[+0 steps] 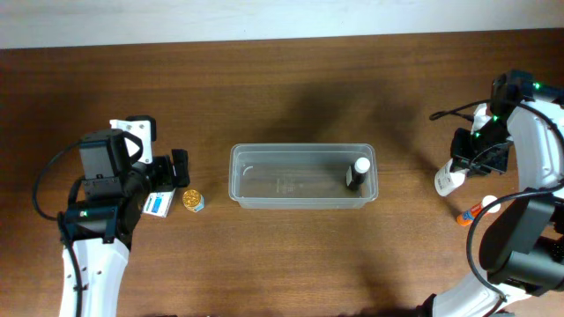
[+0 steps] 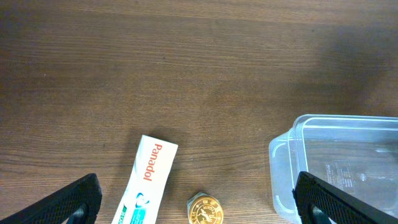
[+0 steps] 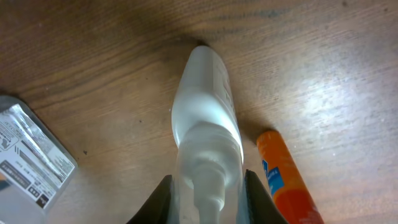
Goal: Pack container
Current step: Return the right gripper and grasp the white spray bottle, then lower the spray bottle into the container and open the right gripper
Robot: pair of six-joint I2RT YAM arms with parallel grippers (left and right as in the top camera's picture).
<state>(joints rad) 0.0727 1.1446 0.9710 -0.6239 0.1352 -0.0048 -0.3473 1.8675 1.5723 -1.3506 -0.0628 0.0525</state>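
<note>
The robot's right gripper needs to release the white bottle in the clear plastic container (image 1: 345,191), beside the small dark bottle.
The clear plastic container (image 1: 304,176) sits mid-table with a small dark bottle with a white cap (image 1: 357,173) standing at its right end; its corner shows in the left wrist view (image 2: 323,165). My left gripper (image 1: 181,167) is open above a white Panadol box (image 2: 146,183) and a gold-lidded jar (image 2: 205,210), which lie left of the container. My right gripper (image 3: 205,193) is shut on a white bottle (image 3: 205,118), seen at the far right in the overhead view (image 1: 448,181).
An orange tube (image 3: 289,180) lies on the wood next to the white bottle, also seen overhead (image 1: 476,212). The clear plastic container (image 3: 28,155) lies left of the bottle. A white wall edge runs along the table's far side.
</note>
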